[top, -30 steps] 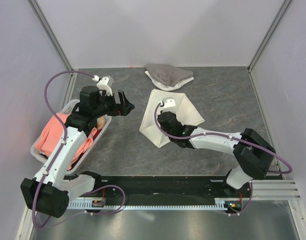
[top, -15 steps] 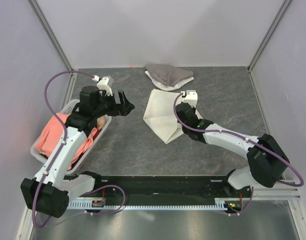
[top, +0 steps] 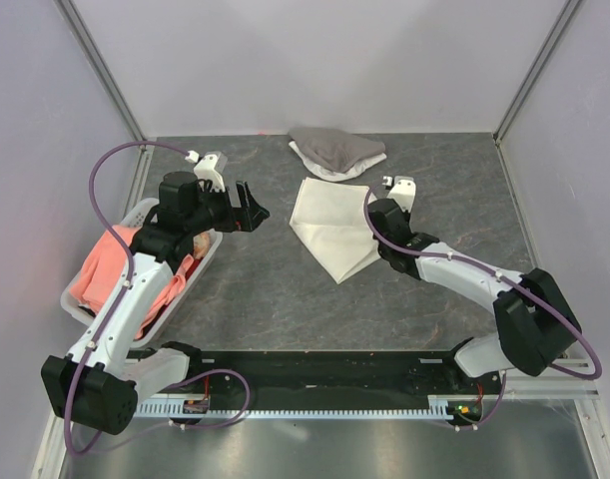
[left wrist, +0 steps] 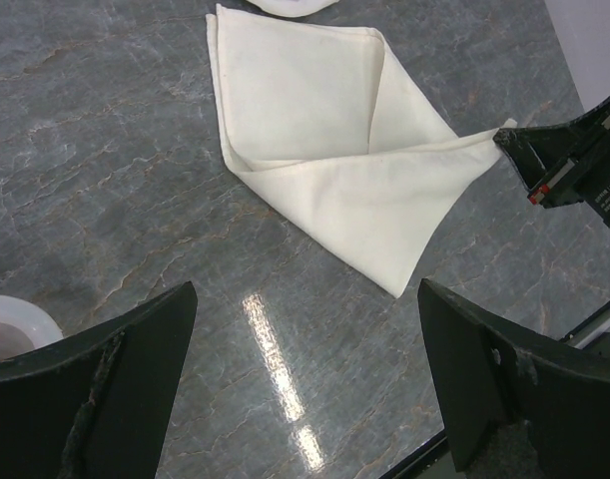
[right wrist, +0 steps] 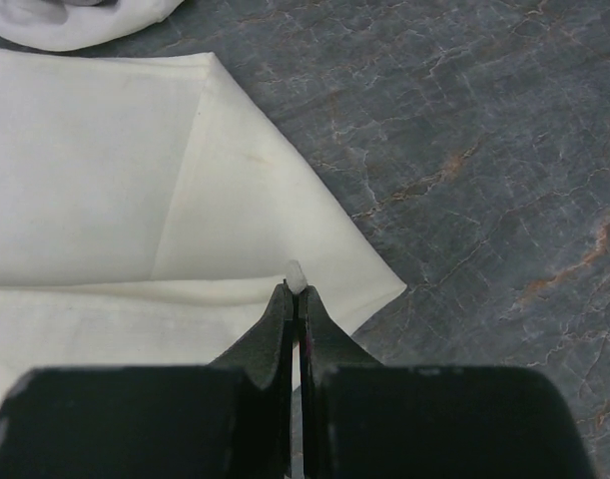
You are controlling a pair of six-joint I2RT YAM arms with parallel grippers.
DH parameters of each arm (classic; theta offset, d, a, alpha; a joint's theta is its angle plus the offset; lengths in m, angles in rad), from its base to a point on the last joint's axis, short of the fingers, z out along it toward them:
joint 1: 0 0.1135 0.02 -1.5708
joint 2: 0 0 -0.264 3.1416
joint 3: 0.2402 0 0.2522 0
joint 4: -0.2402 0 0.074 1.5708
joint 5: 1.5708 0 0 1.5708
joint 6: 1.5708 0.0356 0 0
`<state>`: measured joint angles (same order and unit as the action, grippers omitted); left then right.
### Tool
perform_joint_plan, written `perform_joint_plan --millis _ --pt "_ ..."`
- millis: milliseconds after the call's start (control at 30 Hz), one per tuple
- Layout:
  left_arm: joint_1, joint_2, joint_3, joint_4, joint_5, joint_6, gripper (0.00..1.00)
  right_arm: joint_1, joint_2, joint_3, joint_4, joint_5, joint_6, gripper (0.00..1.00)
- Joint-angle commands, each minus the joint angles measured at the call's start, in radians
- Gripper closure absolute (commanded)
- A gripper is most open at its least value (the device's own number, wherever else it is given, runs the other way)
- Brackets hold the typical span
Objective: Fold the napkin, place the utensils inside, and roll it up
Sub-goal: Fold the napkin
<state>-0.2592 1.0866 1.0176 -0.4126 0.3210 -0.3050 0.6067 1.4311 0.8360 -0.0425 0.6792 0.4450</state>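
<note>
Next, my right gripper should lay the flap corner it holds onto the napkin's right corner [right wrist: 396, 287] and let go, as the flap is still raised and short of that corner.
The cream-white napkin [top: 334, 225] lies on the dark table, partly folded over itself into a triangle pointing toward the near side. It also shows in the left wrist view [left wrist: 334, 160] and the right wrist view [right wrist: 115, 200]. My right gripper [right wrist: 298, 289] is shut on a corner of the napkin and holds it over the cloth's right side [top: 381, 222]. My left gripper [top: 247, 212] is open and empty, hovering left of the napkin. No utensils are in view.
A grey-and-white cloth heap [top: 335, 152] lies at the back, just beyond the napkin. A white basket [top: 207, 261] with a salmon-pink cloth [top: 110, 267] sits at the left edge under my left arm.
My right gripper has moved right and away from me, dragging the napkin's corner across the cloth. The napkin was already partly folded, and its folded flap has been drawn further right. The left arm has not moved.
</note>
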Motion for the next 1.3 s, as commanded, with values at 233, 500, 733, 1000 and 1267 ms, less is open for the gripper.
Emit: perform_joint_plan --millis 233,500,733,1000,1267 --pt "0.005 0.004 -0.002 0.035 0.023 -0.026 0.01 -0.061 0.054 -0.029 0.035 0.014 0.014 1.0" --pt "0.006 0.006 -0.002 0.034 0.026 -0.026 0.01 -0.096 0.124 -0.029 0.087 -0.012 -0.008 1.0" --pt "0.005 0.006 -0.004 0.035 0.026 -0.026 0.01 -0.13 0.161 -0.026 0.095 -0.026 -0.012 1.0" --pt "0.005 0.01 -0.002 0.037 0.027 -0.028 0.01 -0.186 0.135 -0.02 0.095 -0.11 -0.041 0.43" --pt "0.005 0.013 -0.004 0.035 0.03 -0.029 0.0 -0.278 0.078 -0.034 0.087 -0.351 -0.086 0.1"
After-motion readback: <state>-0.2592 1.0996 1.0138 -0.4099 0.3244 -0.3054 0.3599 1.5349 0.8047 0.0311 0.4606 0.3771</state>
